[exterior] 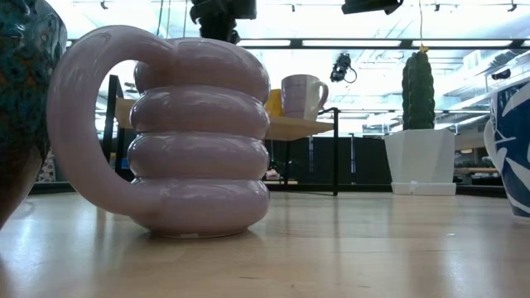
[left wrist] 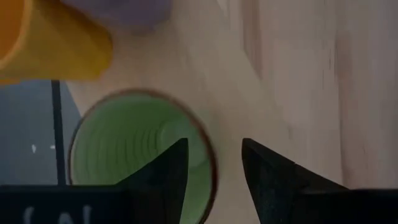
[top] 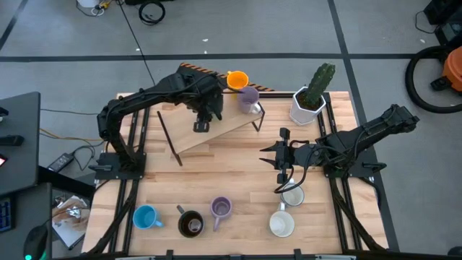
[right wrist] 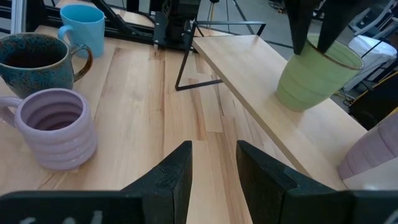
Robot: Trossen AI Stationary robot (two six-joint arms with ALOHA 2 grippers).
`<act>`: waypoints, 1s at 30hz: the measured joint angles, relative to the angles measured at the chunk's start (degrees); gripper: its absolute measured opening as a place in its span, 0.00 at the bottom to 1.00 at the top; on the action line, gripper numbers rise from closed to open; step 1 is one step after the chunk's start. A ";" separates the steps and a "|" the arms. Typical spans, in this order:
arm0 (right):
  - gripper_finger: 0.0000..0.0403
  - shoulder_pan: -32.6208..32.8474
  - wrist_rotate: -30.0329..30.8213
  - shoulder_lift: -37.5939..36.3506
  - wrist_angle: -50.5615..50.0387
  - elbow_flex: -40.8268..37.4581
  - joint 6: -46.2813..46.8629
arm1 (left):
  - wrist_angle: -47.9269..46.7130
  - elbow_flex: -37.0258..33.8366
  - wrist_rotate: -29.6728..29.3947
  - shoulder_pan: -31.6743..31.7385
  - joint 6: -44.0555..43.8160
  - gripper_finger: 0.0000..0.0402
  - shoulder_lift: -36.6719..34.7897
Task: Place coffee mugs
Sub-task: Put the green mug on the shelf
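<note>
My left gripper should pinch the green mug by its rim [left wrist: 214, 165] and move it closer, because it stands apart from the orange mug and takes up open shelf.
A green mug [left wrist: 134, 146] stands upright on its base on the raised wooden shelf [right wrist: 249, 68], near an orange mug [top: 237, 79] and a lilac mug [top: 249, 100]. My left gripper [left wrist: 214, 146] hangs open over the green mug [right wrist: 314, 74], pointing steeply down. One finger is over the mug's hollow and one outside its rim, with no touch showing. My right gripper [right wrist: 214, 165] is open over the table's right middle with nothing between its fingers.
Along the near edge stand a blue mug [top: 146, 217], a dark brown mug [top: 190, 224], a ribbed lilac mug [top: 221, 209] and two white mugs [top: 281, 224] [top: 292, 195]. A white cactus pot [top: 308, 101] stands at the far right, beside the shelf.
</note>
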 joint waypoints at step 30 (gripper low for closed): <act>0.32 0.02 0.00 0.02 0.84 0.00 -0.14 | 7.00 0.00 -9.27 -1.51 -23.45 0.30 3.12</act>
